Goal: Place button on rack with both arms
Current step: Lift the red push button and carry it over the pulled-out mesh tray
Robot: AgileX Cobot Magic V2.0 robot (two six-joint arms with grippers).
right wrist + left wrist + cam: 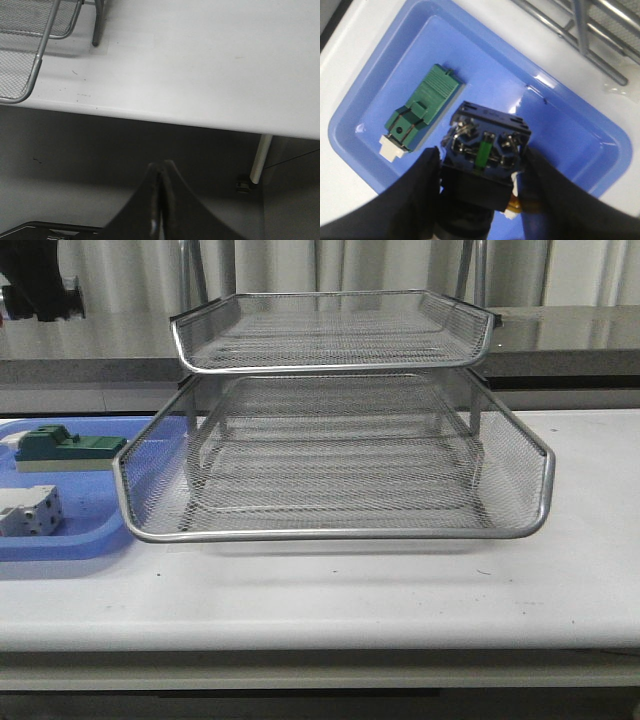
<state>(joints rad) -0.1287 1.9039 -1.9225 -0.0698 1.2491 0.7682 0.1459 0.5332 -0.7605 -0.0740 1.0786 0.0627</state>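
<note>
I should use my left gripper to release the button, which hangs over a blue tray now, in the middle of the silver rack's lower mesh level (pixel 338 458).
In the left wrist view the button (pixel 487 145) sits between the black fingers of my left gripper (pixel 481 167), which is shut on its black body. Its dark blue rear block, with metal contacts and a green bar, points away from the wrist; the red head is hidden. It hangs over a blue tray (pixel 380 75). The silver wire-mesh rack (pixel 330 534) stands mid-table, and its tiers that show are empty. My right gripper (pixel 161 167) is shut on nothing, out past the table's front edge and higher than it, off the rack's corner (pixel 37 65).
The blue tray (pixel 60 540) lies left of the rack and holds a green block (pixel 65 448) and a white block (pixel 30 510). The green block (pixel 422 112) lies in the tray, well below the held button. A table leg (pixel 260 160) shows under the edge.
</note>
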